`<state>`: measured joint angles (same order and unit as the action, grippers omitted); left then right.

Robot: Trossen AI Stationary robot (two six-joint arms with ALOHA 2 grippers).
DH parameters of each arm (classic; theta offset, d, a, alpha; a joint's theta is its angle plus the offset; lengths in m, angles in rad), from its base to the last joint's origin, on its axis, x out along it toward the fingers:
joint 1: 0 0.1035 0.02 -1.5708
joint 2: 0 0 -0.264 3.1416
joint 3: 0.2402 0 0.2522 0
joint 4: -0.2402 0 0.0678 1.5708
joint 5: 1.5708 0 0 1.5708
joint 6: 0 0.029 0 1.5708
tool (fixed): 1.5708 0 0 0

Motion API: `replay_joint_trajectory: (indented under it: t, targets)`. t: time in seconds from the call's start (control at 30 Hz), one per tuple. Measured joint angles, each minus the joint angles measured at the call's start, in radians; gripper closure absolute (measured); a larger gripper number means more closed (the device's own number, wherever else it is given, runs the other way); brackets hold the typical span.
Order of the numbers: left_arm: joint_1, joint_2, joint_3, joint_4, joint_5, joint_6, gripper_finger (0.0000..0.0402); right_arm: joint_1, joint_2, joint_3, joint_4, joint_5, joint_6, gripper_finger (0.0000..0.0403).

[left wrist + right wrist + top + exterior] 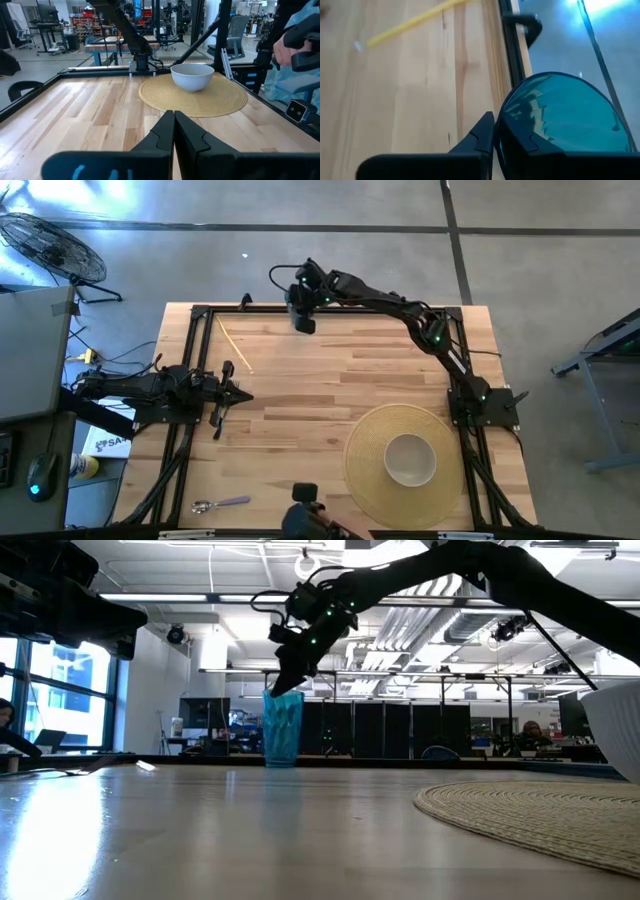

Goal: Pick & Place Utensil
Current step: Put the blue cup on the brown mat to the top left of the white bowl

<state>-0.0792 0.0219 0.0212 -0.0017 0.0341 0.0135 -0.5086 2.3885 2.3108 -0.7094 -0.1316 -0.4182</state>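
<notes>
My right gripper will let go of the blue cup, so that I leave it on the bare wood (342,335) beside the middle of the far black rail.
A translucent blue cup (283,730) stands on its base near the table's far edge, and its rim fills the right wrist view (560,115). My right gripper (303,323) (285,688) (495,135) reaches down onto that rim and is shut on it. A spoon with a purple handle (220,503) lies flat near the near left corner. A thin yellow stick (235,345) (410,22) lies flat left of the cup. My left gripper (240,394) (174,130) waits shut over the table's left side. My right gripper pinches the cup's rim (504,112) on the side toward the yellow stick. One finger is inside the cup and one finger (479,136) is outside. The fingers come from above, slanting down. The cup stays upright with its base on the table.
A white bowl (408,458) (192,76) sits on a round woven placemat (365,470) at the near right. A black frame rail (512,55) runs along the far edge beside the cup. A person stands past the table's near edge (295,45). Bare wood lies in the middle.
</notes>
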Motion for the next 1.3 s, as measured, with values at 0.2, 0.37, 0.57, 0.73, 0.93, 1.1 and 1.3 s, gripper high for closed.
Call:
replay_joint_trajectory:
  t: [0.2, 0.37, 0.57, 0.73, 0.93, 1.1, 1.3]
  targets:
    - [0.0, 0.0, 0.0, 0.0, 0.0, 0.0, 0.0401, 0.006, -0.032, 0.0, -0.073, 0.03, 0.021, 0.0396]
    - [0.0, 0.0, 0.0, 0.0, 0.0, 0.0, 0.0401, -0.006, -0.04, 0.0, -0.13, 0.019, 0.067, 0.0397]
    - [0.0, 0.0, 0.0, 0.0, 0.0, 0.0, 0.0401, -0.011, -0.052, -0.021, -0.174, 0.034, 0.083, 0.0398]
    - [0.0, 0.0, 0.0, 0.0, 0.0, 0.0, 0.0401, -0.011, -0.12, -0.13, -0.136, 0.054, 0.099, 0.0399]
    - [0.0, 0.0, 0.0, 0.0, 0.0, 0.0, 0.0401, -0.016, -0.314, -0.471, 0.056, 0.09, 0.152, 0.0399]
    - [0.0, 0.0, 0.0, 0.0, 0.0, 0.0, 0.0401, -0.022, -0.497, -0.765, 0.245, 0.098, 0.207, 0.0399]
    - [0.0, 0.0, 0.0, 0.0, 0.0, 0.0, 0.0401, -0.021, -0.618, -0.918, 0.285, 0.103, 0.236, 0.0398]
